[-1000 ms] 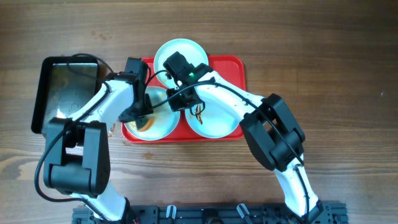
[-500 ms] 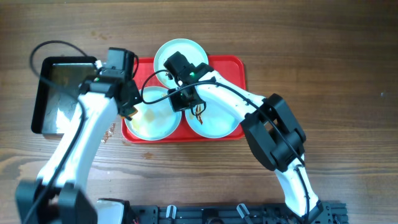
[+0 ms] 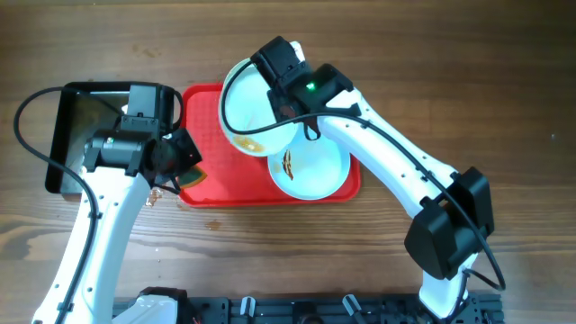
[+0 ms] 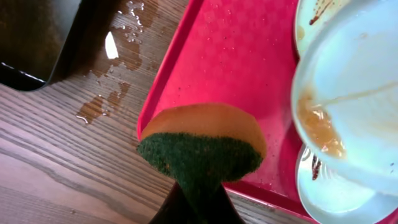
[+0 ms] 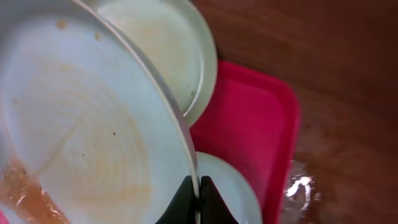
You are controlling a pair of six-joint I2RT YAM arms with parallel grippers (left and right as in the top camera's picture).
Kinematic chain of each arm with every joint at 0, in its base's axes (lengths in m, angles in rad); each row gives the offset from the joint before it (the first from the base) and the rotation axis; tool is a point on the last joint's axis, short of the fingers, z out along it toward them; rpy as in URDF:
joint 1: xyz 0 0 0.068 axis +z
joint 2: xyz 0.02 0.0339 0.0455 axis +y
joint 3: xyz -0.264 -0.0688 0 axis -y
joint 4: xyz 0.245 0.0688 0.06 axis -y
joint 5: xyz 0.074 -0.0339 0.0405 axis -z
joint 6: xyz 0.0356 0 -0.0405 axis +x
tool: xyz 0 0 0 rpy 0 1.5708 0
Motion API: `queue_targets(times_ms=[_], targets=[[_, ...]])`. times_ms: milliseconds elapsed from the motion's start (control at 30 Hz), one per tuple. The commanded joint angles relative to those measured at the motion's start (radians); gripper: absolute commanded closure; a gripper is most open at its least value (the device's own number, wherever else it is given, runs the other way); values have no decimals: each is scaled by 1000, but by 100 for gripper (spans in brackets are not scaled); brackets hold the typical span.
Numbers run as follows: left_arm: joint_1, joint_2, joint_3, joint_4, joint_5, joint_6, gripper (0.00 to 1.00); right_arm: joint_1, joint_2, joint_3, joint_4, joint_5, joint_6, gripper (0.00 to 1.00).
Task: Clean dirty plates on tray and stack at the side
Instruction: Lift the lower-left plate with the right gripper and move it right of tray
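Note:
The plate, now held tilted above the red tray, will be let go by my right gripper on the bare wooden table (image 3: 415, 120) (image 5: 376, 194) beside the red tray, opposite the black metal pan.
My right gripper (image 3: 290, 119) (image 5: 198, 198) is shut on the rim of one plate (image 3: 254, 112) (image 5: 81, 124), holding it tilted above the red tray (image 3: 202, 135) (image 5: 249, 124). Wet brown residue pools at its low edge. A second plate (image 3: 315, 171) (image 5: 231, 186) with a brown smear lies on the tray under it. Another plate (image 5: 168, 56) lies beyond, mostly hidden in the overhead view. Over the tray's left rim my left gripper (image 3: 175, 153) (image 4: 199, 202) is shut on an orange sponge (image 4: 202, 146) with a green scrub face, apart from the plates.
A black metal pan (image 3: 90, 135) (image 4: 37, 37) sits left of the tray. Water drops (image 3: 160, 191) (image 4: 118, 56) lie on the wooden table between pan and tray. The tray's left half (image 4: 230, 62) is bare and wet.
The right gripper has lifted the left plate off the tray and tipped it up. The left arm has drawn back leftward with the sponge, off the plate to the tray's left edge.

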Motion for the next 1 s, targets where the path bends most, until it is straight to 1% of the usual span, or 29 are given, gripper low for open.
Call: queue_targets(times_ms=[0,67,100,233,333,433,533,633,700,733,767,800,833,867,900,933,967], targets=[[3,2,16,2,12,-13,96,52,-31,18,8,200,-40,96],[3,4,16,3,12,-9,96,83,-31,18,10,295,-46,96],[3,4,16,3,12,-10,96,113,-31,18,34,363,-98,96],[3,5,16,3,12,-10,96,202,-30,18,103,522,-129,96],[3,5,16,3,12,-10,96,239,-30,18,109,588,-198,96],[3,5,16,3,12,-10,96,254,-30,18,108,699,-210,96],[3,6,16,3,12,-10,96,288,-30,18,108,703,-228,96],[3,6,16,3,12,-10,96,318,-30,18,97,784,-223,96],[3,6,16,3,12,-10,96,347,-30,16,97,766,-182,96],[3,6,16,3,12,-10,96,354,-29,15,93,761,-185,96],[3,6,16,2,12,-10,96,357,-29,15,80,793,-184,96],[3,6,16,2,12,-10,96,357,-29,15,78,815,-93,96],[3,6,16,2,12,-10,96,357,-29,15,77,785,-77,96],[3,6,16,2,12,-10,96,357,-29,10,69,742,-119,96],[3,6,16,2,12,-10,96,357,-29,8,37,781,-86,96],[3,6,16,3,12,-10,96,357,-29,8,13,713,0,96],[3,6,16,3,12,-10,96,356,-29,6,8,600,-38,96]])
